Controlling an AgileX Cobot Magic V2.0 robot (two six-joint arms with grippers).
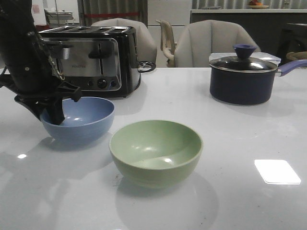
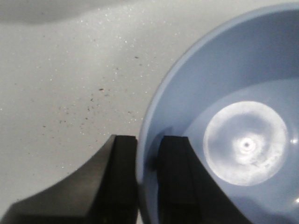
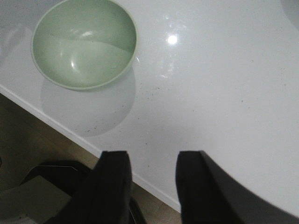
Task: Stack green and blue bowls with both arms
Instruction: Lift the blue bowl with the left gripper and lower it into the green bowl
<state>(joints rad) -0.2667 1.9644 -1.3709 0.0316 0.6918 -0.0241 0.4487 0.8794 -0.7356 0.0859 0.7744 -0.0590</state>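
My left gripper is going to let go of the dusty blue bowl inside the empty pale green bowl [image 1: 156, 136], nested within that bowl's rim.
The dusty blue bowl [image 1: 81, 120] sits on the white table at the left. My left gripper [image 1: 53, 115] is shut on its near-left rim, one finger inside and one outside; the left wrist view shows the rim [image 2: 145, 140] pinched between the black fingers [image 2: 122, 168]. The pale green bowl [image 1: 155, 151] stands empty in the middle front, apart from the blue one; it also shows in the right wrist view [image 3: 84, 44]. My right gripper [image 3: 152, 158] is open and empty, above the table's front edge, away from the green bowl. It is out of the front view.
A black and silver toaster [image 1: 91, 60] stands behind the blue bowl. A dark saucepan [image 1: 242, 76] with a glass lid and purple handle is at the back right. Chairs stand behind the table. The table's front edge [image 3: 70, 133] runs under my right gripper.
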